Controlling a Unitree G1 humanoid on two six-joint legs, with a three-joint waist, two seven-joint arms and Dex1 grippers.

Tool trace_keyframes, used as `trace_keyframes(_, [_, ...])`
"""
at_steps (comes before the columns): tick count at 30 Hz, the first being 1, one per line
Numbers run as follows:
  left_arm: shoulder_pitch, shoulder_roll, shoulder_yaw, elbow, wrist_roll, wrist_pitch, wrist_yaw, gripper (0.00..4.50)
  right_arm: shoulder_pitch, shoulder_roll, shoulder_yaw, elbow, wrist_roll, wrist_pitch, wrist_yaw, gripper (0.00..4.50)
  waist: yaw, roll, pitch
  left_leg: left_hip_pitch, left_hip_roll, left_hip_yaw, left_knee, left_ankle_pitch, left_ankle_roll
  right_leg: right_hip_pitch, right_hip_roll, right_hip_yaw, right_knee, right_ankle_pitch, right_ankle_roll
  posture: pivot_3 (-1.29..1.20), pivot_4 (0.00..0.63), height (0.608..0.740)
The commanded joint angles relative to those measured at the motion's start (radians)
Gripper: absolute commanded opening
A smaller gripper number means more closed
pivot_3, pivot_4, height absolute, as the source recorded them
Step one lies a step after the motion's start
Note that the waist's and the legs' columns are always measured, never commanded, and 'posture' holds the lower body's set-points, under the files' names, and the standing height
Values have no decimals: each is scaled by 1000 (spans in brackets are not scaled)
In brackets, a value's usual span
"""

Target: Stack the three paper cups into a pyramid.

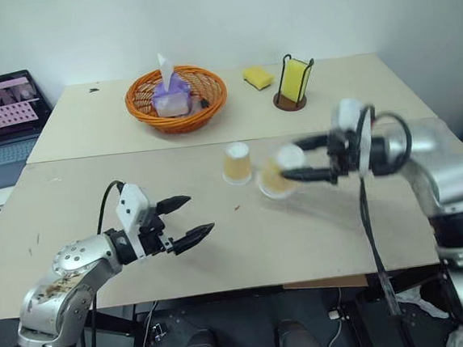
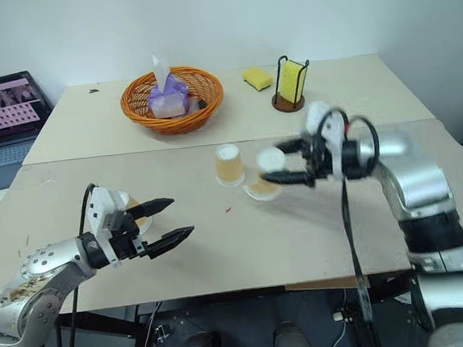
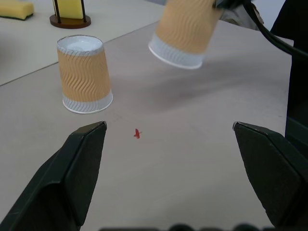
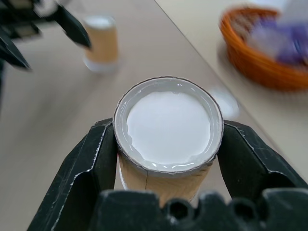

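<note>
I will use my right gripper to set its paper cup down and let go of it on the table [image 1: 210, 221] by my left gripper's fingertips, nearer than the middle cup.
One paper cup [image 1: 237, 163] stands upside down near the middle of the table. My right gripper [image 1: 293, 164] is shut on a second paper cup [image 1: 278, 178] just to its right, holding it above the table, tilted, white bottom up. The right wrist view shows that cup [image 4: 168, 126] clamped between the two fingers. My left gripper [image 1: 200, 213] hovers open and empty over the near left of the table. A third paper cup [image 2: 139, 218] stands just behind it, partly hidden, and appears upside down in the right wrist view [image 4: 100, 41]. No pyramid stands.
An orange wicker basket [image 1: 213, 102] with a tissue pack sits at the back. A yellow sponge [image 1: 258, 76] and a black wire holder [image 1: 292, 83] with a yellow pad are to its right. A laptop [image 1: 0, 121] sits far left. A red speck [image 3: 137, 134] marks the table.
</note>
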Motion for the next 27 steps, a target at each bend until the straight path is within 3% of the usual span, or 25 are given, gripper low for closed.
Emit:
trace_keyframes(1, [-4, -8, 39, -13, -12, -2, 27, 4500, -138, 120, 94, 123, -38, -1, 4, 2748, 5, -1, 0, 0, 0, 0, 0, 0, 0, 0, 0, 0, -1, 0, 0, 0, 150, 740])
trace_keyframes(8, [51, -16, 77, -85, -28, 11, 87, 4500, -247, 321, 263, 443, -204, -165, 39, 2748, 11, -2, 0, -2, -1, 0, 1, 0, 0, -1, -1, -1, 0, 1, -1, 0, 150, 740])
trace_keyframes(16, [172, 1, 177, -225, -75, 55, 156, 4500, -278, 428, 273, 623, -261, -269, 84, 2748, 6, -2, 1, -7, -1, 0, 1, 0, -1, -10, -2, 0, 5, 1, -2, 0, 150, 740])
trace_keyframes(24, [201, 6, 200, -260, -95, 69, 190, 4500, -310, 485, 261, 796, -327, -363, 79, 2748, 5, -2, 1, -6, -1, 1, 1, 0, -1, -10, -2, 0, 5, 1, -2, 0, 150, 740])
trace_keyframes(26, [204, 9, 199, -259, -93, 65, 191, 4500, -318, 492, 251, 824, -335, -377, 77, 3749, 5, -2, 1, -6, -1, 1, 1, 0, -2, -10, -2, 0, 5, 1, -2, 0, 150, 740])
trace_keyframes(27, [207, 11, 200, -257, -91, 62, 190, 4500, -320, 494, 248, 833, -338, -384, 77, 3953, 4, -2, 1, -6, -1, 1, 1, 0, -2, -10, -2, 0, 5, 1, -2, 0, 150, 740])
